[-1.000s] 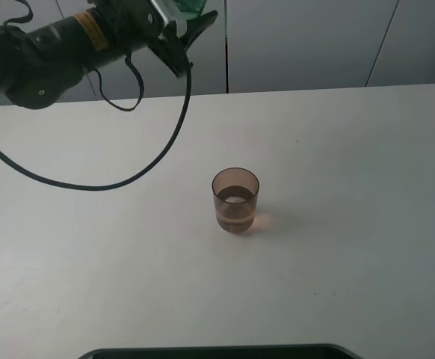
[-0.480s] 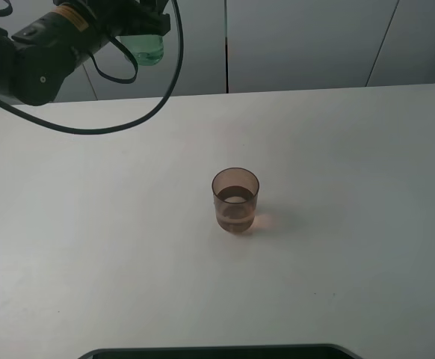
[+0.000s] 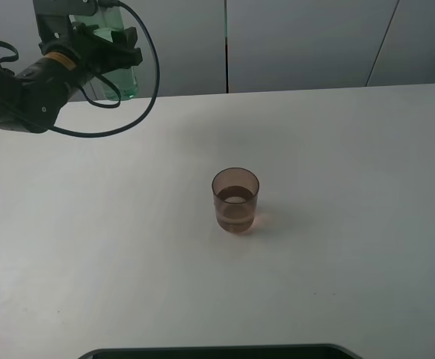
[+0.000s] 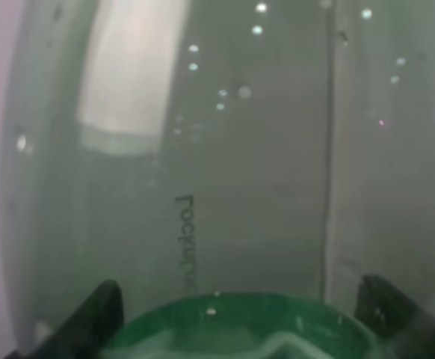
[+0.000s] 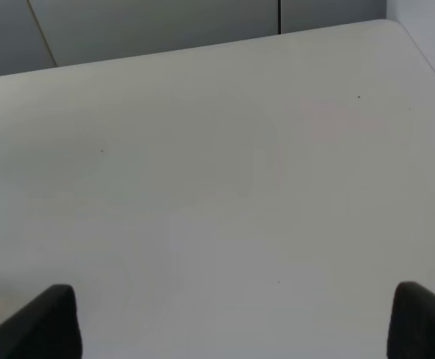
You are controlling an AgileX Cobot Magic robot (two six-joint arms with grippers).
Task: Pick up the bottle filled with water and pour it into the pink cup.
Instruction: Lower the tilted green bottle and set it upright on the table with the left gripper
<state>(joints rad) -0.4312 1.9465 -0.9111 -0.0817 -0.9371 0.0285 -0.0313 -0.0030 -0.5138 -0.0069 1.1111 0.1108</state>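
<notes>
The left gripper will release the green-tinted bottle on the white table just inside its far edge (image 3: 116, 143), clear of the pink cup.
The pink cup (image 3: 235, 200) stands upright near the middle of the white table (image 3: 337, 149) and holds some water. My left gripper (image 3: 111, 46) is shut on the green-tinted bottle (image 3: 126, 81) and holds it roughly upright over the table's far left edge, well away from the cup. In the left wrist view the bottle (image 4: 225, 164) fills the picture between the two dark fingertips (image 4: 102, 314). My right gripper (image 5: 232, 329) is open and empty over bare table; it does not show in the exterior view.
Grey wall panels (image 3: 300, 37) stand behind the table's far edge. The left arm's black cable (image 3: 146, 90) loops down over the far left of the table. A dark edge (image 3: 217, 351) lies along the bottom of the exterior view.
My left arm has swung left and lower with the bottle, which has come from tilted back to roughly upright. The cup has not moved.
</notes>
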